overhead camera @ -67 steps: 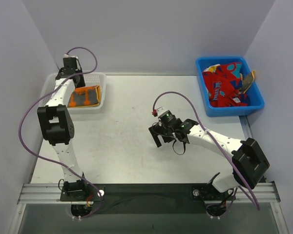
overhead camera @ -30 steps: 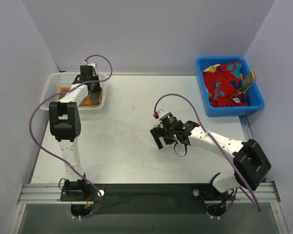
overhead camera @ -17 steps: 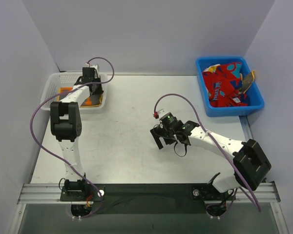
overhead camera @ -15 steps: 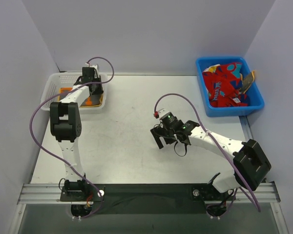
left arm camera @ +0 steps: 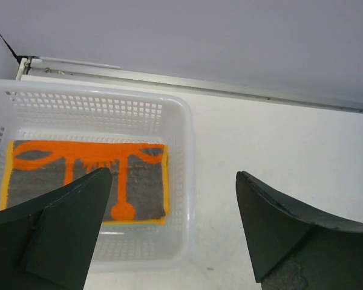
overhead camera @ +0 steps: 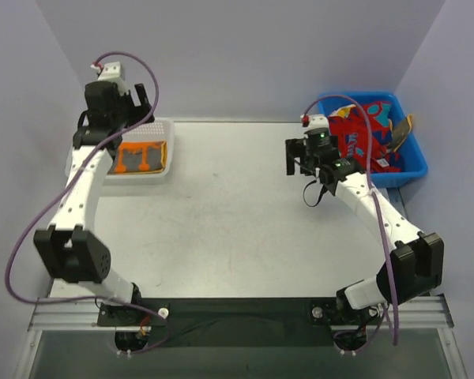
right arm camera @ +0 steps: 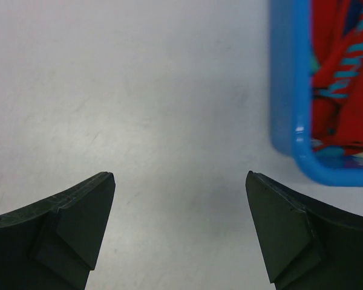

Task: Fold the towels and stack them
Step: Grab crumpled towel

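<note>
My right gripper will close on the middle of the crumpled red towel [overhead camera: 359,140] with teal shapes, in the blue bin's side toward the white basket.
A folded orange towel with dark grey marks [overhead camera: 140,155] [left arm camera: 85,178] lies flat in the white mesh basket [overhead camera: 163,126] [left arm camera: 187,151] at the table's back left. My left gripper [overhead camera: 142,99] [left arm camera: 174,175] hangs open high above the basket's right edge, holding nothing. Crumpled red towels with blue and teal shapes [overhead camera: 363,134] [right arm camera: 345,78] fill the blue bin [overhead camera: 415,170] [right arm camera: 284,90] at the back right. My right gripper [overhead camera: 300,164] [right arm camera: 180,176] stands open and holding nothing over bare table, just left of the bin.
The pale table [overhead camera: 221,205] is walled in on three sides. Both arms' purple cables loop above them. The basket sits against the left wall and the bin against the right wall.
My left gripper opened, released the orange towel in the basket and rose away from it. My right arm swung from the middle of the table to beside the blue bin.
</note>
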You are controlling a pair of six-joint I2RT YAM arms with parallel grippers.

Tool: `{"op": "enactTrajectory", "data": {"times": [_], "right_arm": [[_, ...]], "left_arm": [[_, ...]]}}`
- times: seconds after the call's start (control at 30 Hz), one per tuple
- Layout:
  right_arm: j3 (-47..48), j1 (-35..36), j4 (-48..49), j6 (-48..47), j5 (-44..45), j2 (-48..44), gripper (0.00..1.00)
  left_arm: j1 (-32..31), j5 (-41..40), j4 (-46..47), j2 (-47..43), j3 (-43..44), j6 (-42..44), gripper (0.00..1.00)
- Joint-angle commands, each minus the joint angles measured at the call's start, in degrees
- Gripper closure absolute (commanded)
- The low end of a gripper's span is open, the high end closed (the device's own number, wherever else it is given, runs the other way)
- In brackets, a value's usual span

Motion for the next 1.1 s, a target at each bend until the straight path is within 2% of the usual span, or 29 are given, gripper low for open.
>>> {"op": "enactTrajectory", "data": {"times": [0.0, 0.03, 0.1, 0.17, 0.27, 0.43, 0.53, 0.6, 0.73, 0.77, 0.83, 0.87, 0.93, 1.07], "right_arm": [[5.5, -8.5, -0.8, 2.8, 7.5, 1.8, 0.07], [6.7, -10.5, -0.7, 3.1, 7.9, 2.5, 0.07], [10.5, -15.8, -0.7, 4.5, 8.6, 5.5, 0.07], [12.8, -19.0, -0.6, 5.6, 8.2, 9.0, 0.08], [17.3, -25.0, 0.5, 8.2, 6.0, 14.4, 0.10], [23.9, -30.3, 2.9, 8.3, 4.5, 22.8, 0.13], [26.9, -31.9, 3.0, 8.1, 4.5, 28.3, 0.16], [28.0, -32.4, 3.1, 8.0, 3.7, 31.5, 0.19], [29.5, -32.7, 3.1, 6.6, 1.9, 34.1, 0.37], [29.1, -32.7, 3.2, 6.4, 1.6, 33.4, 0.53], [28.5, -32.6, 3.5, 5.7, 1.9, 31.9, 0.68], [28.2, -32.3, 3.8, 5.3, 2.2, 29.9, 0.84], [27.1, -32.0, 4.8, 3.1, 3.6, 26.6, 0.98], [26.8, -30.1, 5.8, -1.1, 5.4, 20.8, 1.00]], "left_arm": [[-0.6, 3.7, -2.2, -9.3, -7.9, -2.3, 0.04], [-1.0, 6.3, -1.9, -11.4, -13.9, -2.3, 0.03], [-2.2, 7.5, -1.1, -17.5, -20.5, -2.7, 0.03], [-4.7, 10.0, 1.5, -23.2, -30.7, -2.3, 0.03], [-9.4, 11.4, 2.4, -28.1, -41.1, -1.9, 0.03], [-16.0, 9.4, 1.9, -32.2, -51.6, 1.0, 0.03], [-20.4, 5.8, 1.2, -32.9, -52.1, 2.3, 0.02], [-20.9, 5.6, 1.3, -32.2, -51.4, 2.4, 0.03], [-20.8, 5.7, 1.3, -31.0, -51.1, 2.5, 0.03], [-20.8, 5.7, 1.2, -30.8, -51.1, 2.5, 0.03], [-20.8, 5.6, 1.3, -30.8, -51.2, 2.4, 0.03], [-20.8, 5.8, 1.2, -30.7, -51.3, 2.5, 0.03], [-20.8, 6.0, 1.3, -30.7, -51.1, 2.6, 0.03], [-20.8, 5.9, 1.2, -31.4, -51.1, 2.6, 0.03]]}}
